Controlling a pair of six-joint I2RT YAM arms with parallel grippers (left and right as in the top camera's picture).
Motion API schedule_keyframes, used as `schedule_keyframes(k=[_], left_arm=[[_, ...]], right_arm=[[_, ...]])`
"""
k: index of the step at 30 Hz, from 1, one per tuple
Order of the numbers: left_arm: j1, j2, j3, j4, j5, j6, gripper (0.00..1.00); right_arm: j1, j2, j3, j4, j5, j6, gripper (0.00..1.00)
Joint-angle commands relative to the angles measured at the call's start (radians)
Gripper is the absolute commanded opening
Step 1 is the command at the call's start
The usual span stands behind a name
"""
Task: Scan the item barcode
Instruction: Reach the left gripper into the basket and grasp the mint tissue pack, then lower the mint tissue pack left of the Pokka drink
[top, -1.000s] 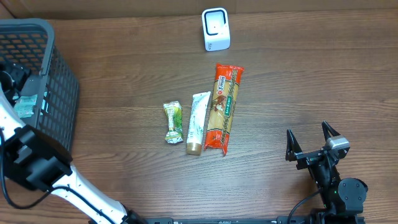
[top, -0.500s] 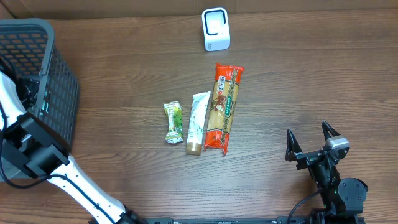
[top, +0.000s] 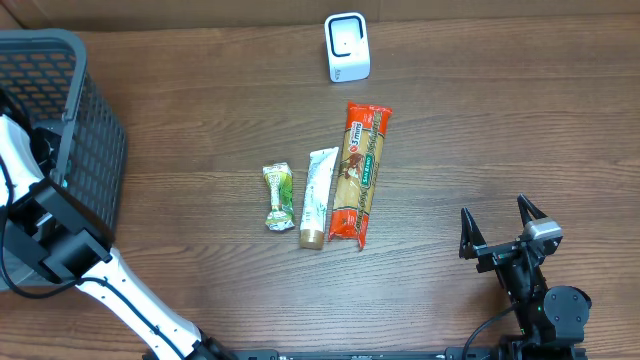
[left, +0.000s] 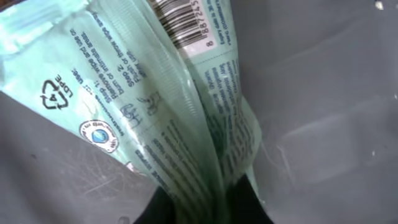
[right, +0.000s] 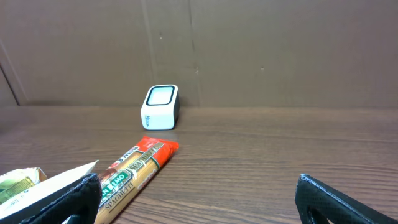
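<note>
My left gripper will release the pale green packet on the table (top: 235, 179), setting it free between the basket and the small green packet.
In the left wrist view a pale green plastic packet (left: 155, 93) fills the frame, its barcode (left: 183, 22) at the top edge. My left gripper (left: 208, 193) is shut on the packet's lower end, and the film bunches between the black fingers (left: 249, 202). Overhead, the left arm (top: 40, 230) reaches into the dark basket (top: 95, 150), which hides the gripper. The white scanner (top: 347, 47) stands at the table's far edge, also in the right wrist view as the scanner (right: 160, 107). My right gripper (top: 503, 228) rests open at the near right and holds nothing.
A spaghetti pack (top: 361, 175), a white tube (top: 318, 197) and a small green packet (top: 278, 196) lie side by side mid-table. The spaghetti pack (right: 134, 171) lies to the left of the right gripper (right: 202, 196). A brown wall backs the table.
The left arm has shifted a little inside the basket and its jaws have closed on the pale green packet. The right arm and the items on the table have not moved.
</note>
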Motion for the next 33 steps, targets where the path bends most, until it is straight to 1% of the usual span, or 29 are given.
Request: schedule_keyframes(k=[1,5,8,12,14,16,19,23,24,25,30,33], left_arm=[[-0.008,0.037,-0.005,-0.043,0.015,0.042,0.04],[-0.008,-0.019,0.042,-0.087,0.075,0.079,0.04],[-0.007,-0.106,0.093,-0.114,0.098,0.088,0.04],[-0.008,-0.276,0.154,-0.141,0.161,0.087,0.04],[-0.011,-0.361,0.161,-0.136,0.2,0.088,0.04],[-0.02,-0.462,0.161,-0.136,0.207,0.088,0.04],[-0.05,-0.597,0.161,-0.148,0.242,0.132,0.04],[-0.139,-0.74,0.161,-0.196,0.254,0.197,0.04],[-0.17,-0.766,0.161,-0.218,0.254,0.216,0.04],[-0.228,-0.794,0.161,-0.259,0.254,0.245,0.04],[-0.413,-0.802,0.153,-0.372,0.25,0.309,0.04],[-0.518,-0.795,0.101,-0.398,0.246,0.327,0.04]], right_arm=[[0.005,-0.008,-0.011,0.006,0.003,0.002,1.0],[0.005,-0.008,-0.011,0.006,0.003,0.002,1.0],[0.005,-0.008,-0.011,0.006,0.003,0.002,1.0],[0.005,-0.008,-0.011,0.006,0.003,0.002,1.0],[0.005,-0.008,-0.011,0.006,0.003,0.002,1.0],[0.005,-0.008,-0.011,0.006,0.003,0.002,1.0],[0.005,-0.008,-0.011,0.006,0.003,0.002,1.0],[0.005,-0.008,-0.011,0.006,0.003,0.002,1.0],[0.005,-0.008,-0.011,0.006,0.003,0.002,1.0],[0.005,-0.008,-0.011,0.006,0.003,0.002,1.0],[0.005,-0.008,-0.011,0.006,0.003,0.002,1.0],[0.005,-0.008,-0.011,0.006,0.003,0.002,1.0]])
